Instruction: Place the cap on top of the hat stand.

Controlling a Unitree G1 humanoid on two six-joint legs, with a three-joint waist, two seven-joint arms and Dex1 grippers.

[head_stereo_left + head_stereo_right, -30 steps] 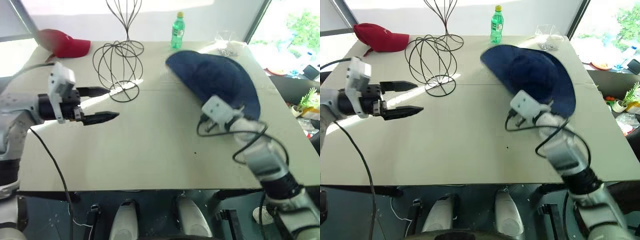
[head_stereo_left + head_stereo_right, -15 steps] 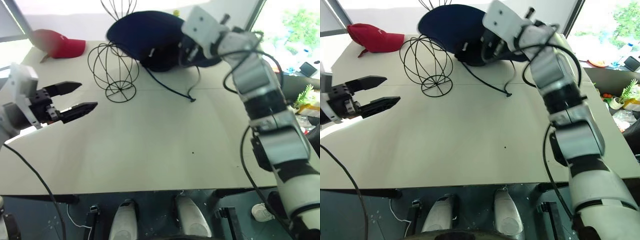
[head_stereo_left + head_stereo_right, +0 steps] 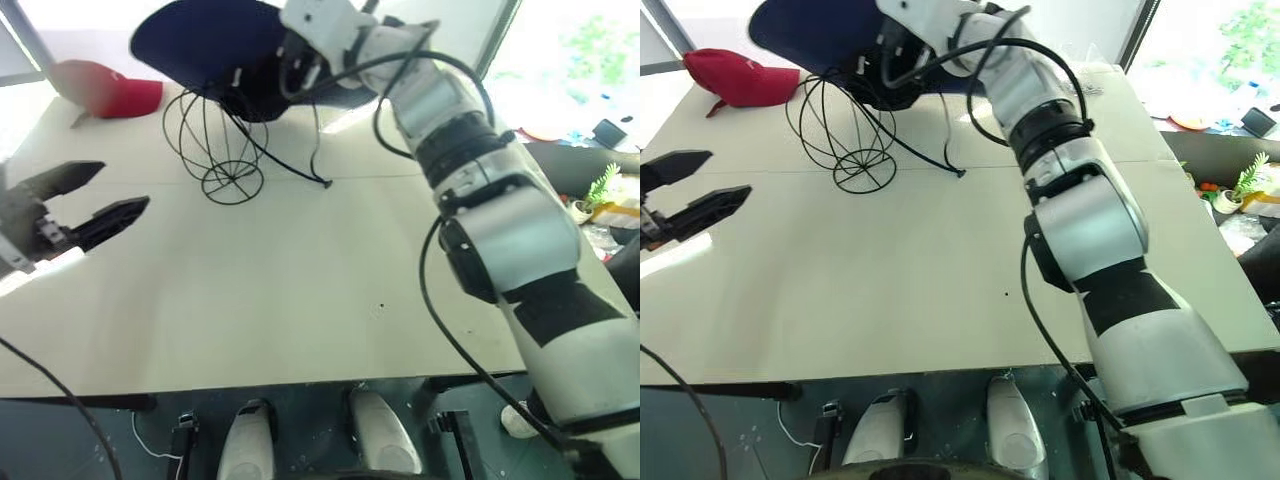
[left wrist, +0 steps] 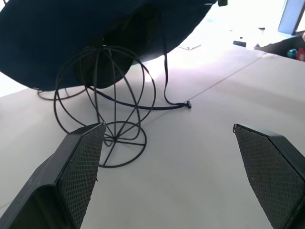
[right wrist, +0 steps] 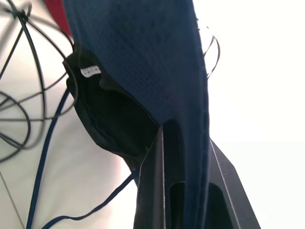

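Note:
The navy-blue cap, now hanging tilted above the stand, will be let go by my right gripper over the globe-shaped wire cage of the hat stand [image 3: 193,136] [image 5: 23,19].
The navy-blue cap [image 3: 205,40] hangs in the air with its wide brim tilted, just behind the globe-shaped wire hat stand [image 3: 212,140]. Its crown opening faces forward, toward me and the stand; whether cap and stand touch I cannot tell. My right gripper [image 5: 185,136] is shut on the cap's brim, reaching in from the right. The cap's chin cord [image 3: 300,165] trails across the stand down to the table. My left gripper [image 3: 125,187] is open and empty, at the table's left side, pointing toward the stand [image 4: 105,119] from a distance.
A small red baseball cap [image 3: 110,90] lies at the table's far left corner, behind the stand. The beige table [image 3: 300,300] stretches toward me. Plants and clutter [image 3: 600,190] sit beyond its right edge.
My right arm has swung the cap up and leftward, from the table's right side to above the stand. The left gripper has drawn back to the left, still open.

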